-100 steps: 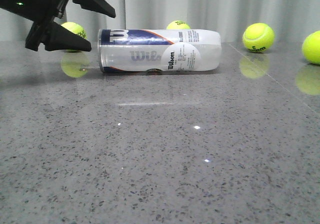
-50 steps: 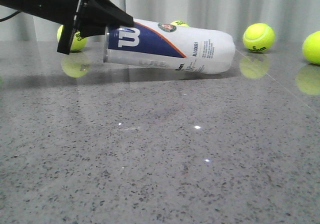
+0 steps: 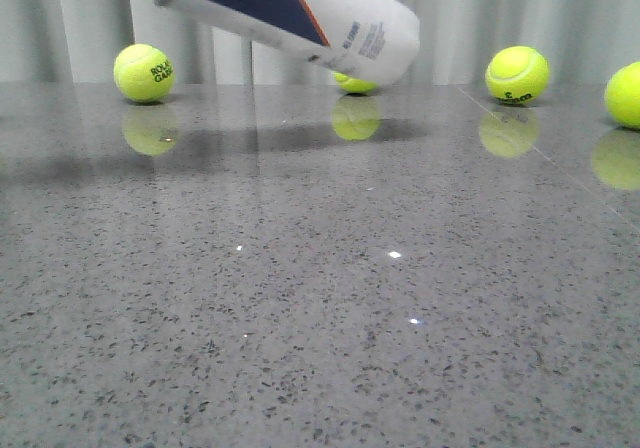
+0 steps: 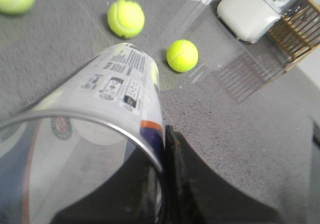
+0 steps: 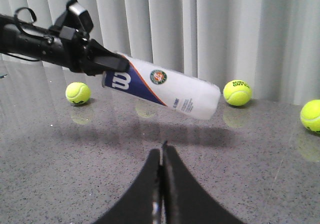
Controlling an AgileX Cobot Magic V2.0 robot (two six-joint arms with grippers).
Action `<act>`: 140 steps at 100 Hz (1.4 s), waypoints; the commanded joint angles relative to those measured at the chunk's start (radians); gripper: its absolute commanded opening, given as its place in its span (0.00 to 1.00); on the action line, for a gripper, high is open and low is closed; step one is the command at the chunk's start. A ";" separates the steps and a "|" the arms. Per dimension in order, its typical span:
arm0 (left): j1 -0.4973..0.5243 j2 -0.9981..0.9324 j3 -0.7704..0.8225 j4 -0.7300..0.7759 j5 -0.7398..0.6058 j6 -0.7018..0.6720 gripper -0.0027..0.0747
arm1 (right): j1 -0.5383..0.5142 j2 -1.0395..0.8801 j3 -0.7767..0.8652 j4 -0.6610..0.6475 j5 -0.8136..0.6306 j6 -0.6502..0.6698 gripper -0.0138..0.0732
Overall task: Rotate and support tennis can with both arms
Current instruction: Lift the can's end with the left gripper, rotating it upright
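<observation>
The robot's left gripper needs to release the tennis can standing upright on the grey table (image 3: 254, 181), in front of the tennis balls.
The tennis can (image 3: 300, 13) hangs in the air above the grey table, tilted, with its open end high on the left and its closed end lower on the right. It also shows in the right wrist view (image 5: 165, 86) and the left wrist view (image 4: 115, 99). My left gripper (image 5: 107, 63) is shut on the rim of the can's open end, one finger inside the can and one outside (image 4: 162, 144). It is almost out of the front view, past the top edge. My right gripper (image 5: 161, 151) is shut and empty, low over the table, short of the can.
Tennis balls lie along the table's back: one at the left (image 3: 144, 72), one behind the can (image 3: 355, 83), two at the right (image 3: 517, 74) (image 3: 625, 93). A curtain hangs behind. A white appliance (image 4: 247, 11) and a wooden rack (image 4: 295, 29) stand beyond the table.
My left gripper closed on the can's left end and lifted it off the table, up and leftward. The can went from lying flat to hanging tilted in the air.
</observation>
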 commanded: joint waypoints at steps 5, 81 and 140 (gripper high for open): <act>-0.006 -0.147 -0.024 0.089 -0.003 0.002 0.01 | -0.001 0.009 -0.024 -0.007 -0.072 0.000 0.09; -0.410 -0.325 -0.285 1.316 0.263 -0.762 0.01 | -0.001 0.009 -0.024 -0.007 -0.072 0.000 0.09; -0.565 -0.152 -0.381 1.402 0.339 -0.789 0.01 | -0.001 0.009 -0.024 -0.007 -0.072 0.000 0.09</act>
